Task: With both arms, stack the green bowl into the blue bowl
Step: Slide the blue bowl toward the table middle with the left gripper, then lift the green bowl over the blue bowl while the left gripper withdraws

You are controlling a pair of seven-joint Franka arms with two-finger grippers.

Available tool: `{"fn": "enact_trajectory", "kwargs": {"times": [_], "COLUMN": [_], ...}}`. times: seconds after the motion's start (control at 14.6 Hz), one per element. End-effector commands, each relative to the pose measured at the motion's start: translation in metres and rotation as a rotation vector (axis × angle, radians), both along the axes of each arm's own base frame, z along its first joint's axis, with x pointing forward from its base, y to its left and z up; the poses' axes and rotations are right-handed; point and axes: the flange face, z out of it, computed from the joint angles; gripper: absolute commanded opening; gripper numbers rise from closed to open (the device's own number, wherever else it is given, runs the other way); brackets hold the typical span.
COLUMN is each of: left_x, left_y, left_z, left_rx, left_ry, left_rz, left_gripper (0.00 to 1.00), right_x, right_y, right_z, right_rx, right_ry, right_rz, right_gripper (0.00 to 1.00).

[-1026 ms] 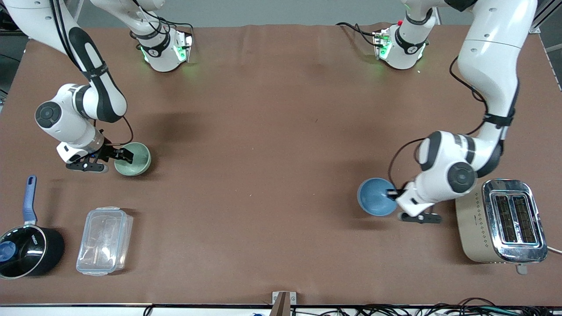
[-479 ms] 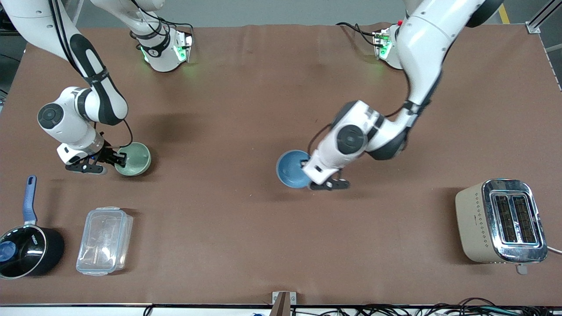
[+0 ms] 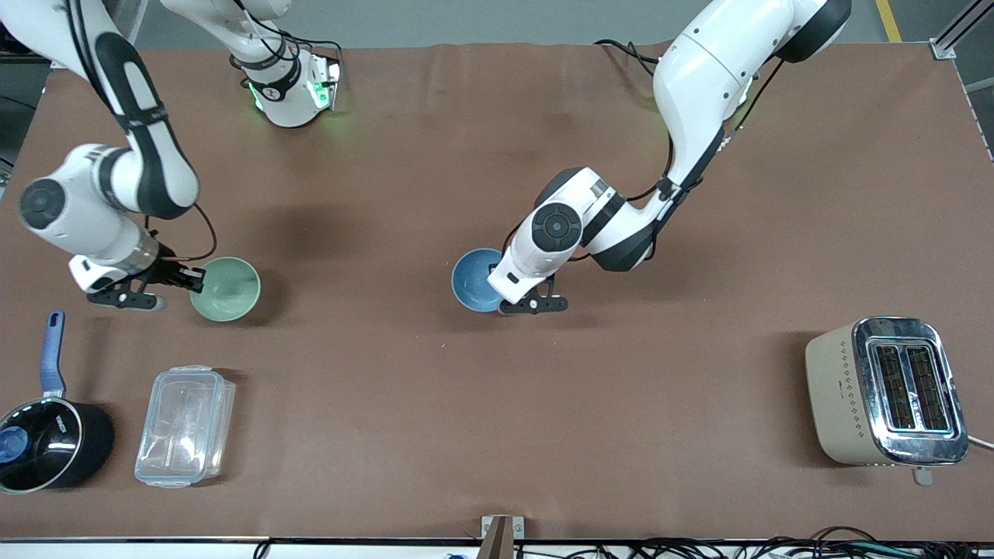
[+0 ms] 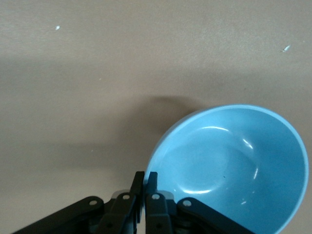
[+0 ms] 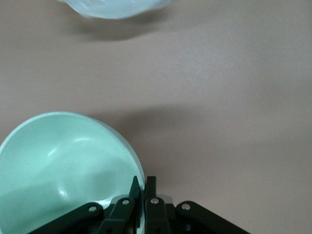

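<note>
The robot's right gripper should release the green bowl inside the blue bowl at the middle of the table [image 3: 485,283].
My left gripper [image 3: 498,286] is shut on the rim of the blue bowl [image 3: 475,279] and holds it over the middle of the table. In the left wrist view the blue bowl [image 4: 234,165] fills the corner, its rim pinched at my left gripper [image 4: 145,179]. My right gripper [image 3: 194,281] is shut on the rim of the green bowl [image 3: 227,289] and holds it a little above the table toward the right arm's end. In the right wrist view the green bowl [image 5: 63,165] hangs from my right gripper [image 5: 143,183].
A black saucepan with a blue handle [image 3: 48,435] and a clear plastic box [image 3: 185,425] lie near the front camera at the right arm's end. The box also shows in the right wrist view [image 5: 114,7]. A toaster [image 3: 889,390] stands at the left arm's end.
My left arm has carried the blue bowl from beside the toaster to over the table's middle. My right gripper has shut on the green bowl's rim and lifted it slightly.
</note>
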Motion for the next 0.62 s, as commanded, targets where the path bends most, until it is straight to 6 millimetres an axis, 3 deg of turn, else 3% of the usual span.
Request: {"fn": "enact_trajectory", "kwargs": {"times": [0.0,0.14,0.27,0.34,0.55], "left_x": [0.004,0.008,0.021,0.029,0.079], "left_y": [-0.007,-0.005,-0.004,0.003,0.071], "left_z": [-0.008,-0.01,0.009,0.022,0.109], "left_rx": [-0.013,-0.013,-0.032,-0.032,0.02], "left_ry": [-0.008,-0.009,-0.042,-0.058,-0.138], "left_rz": [0.007,0.013,0.025,0.031,0.107], "left_gripper": [0.1,0.23,0.87,1.0,1.0], "right_x": [0.031,0.045,0.048,0.047,0.041], "right_y": [0.038,0.091,0.146,0.172,0.263], "right_z": [0.076,0.104,0.115,0.12,0.132], "right_rx": [0.073,0.074,0.077,0.08,0.084], "right_ry": [0.044,0.053,0.049,0.046,0.037], "right_rz": [-0.071,-0.098,-0.177,-0.21,-0.317], "right_gripper": [0.0,0.0,0.0,0.0,0.0]}}
